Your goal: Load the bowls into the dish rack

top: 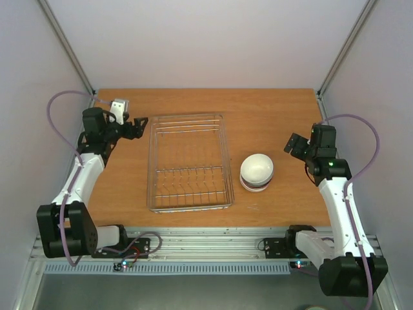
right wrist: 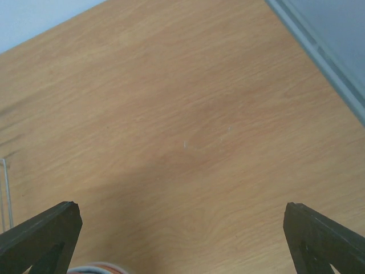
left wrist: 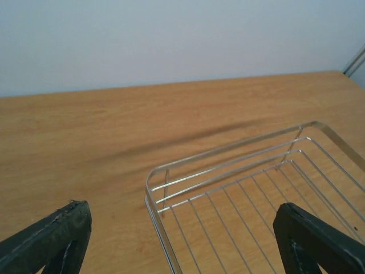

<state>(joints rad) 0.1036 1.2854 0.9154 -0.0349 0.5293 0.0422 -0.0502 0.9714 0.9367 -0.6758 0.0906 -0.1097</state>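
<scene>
My right gripper will grab the rim point(top: 271, 163) of the white bowl on top of the stack, on the side that faces away from the dish rack.
A stack of bowls point(top: 257, 172), white on top, sits on the wooden table right of the dish rack point(top: 190, 163), a silver wire basket holding nothing. My left gripper point(top: 137, 123) is open and empty, hovering at the rack's far left corner, which shows in the left wrist view point(left wrist: 157, 182). My right gripper point(top: 292, 145) is open and empty, raised to the right of the bowls. In the right wrist view only a sliver of a bowl rim point(right wrist: 94, 268) shows at the bottom edge, between the wide-apart fingers point(right wrist: 40, 237).
Grey enclosure walls stand on both sides and at the back. A metal frame post point(right wrist: 319, 51) runs along the table's right edge. Bare wood lies beyond the rack and around the bowls.
</scene>
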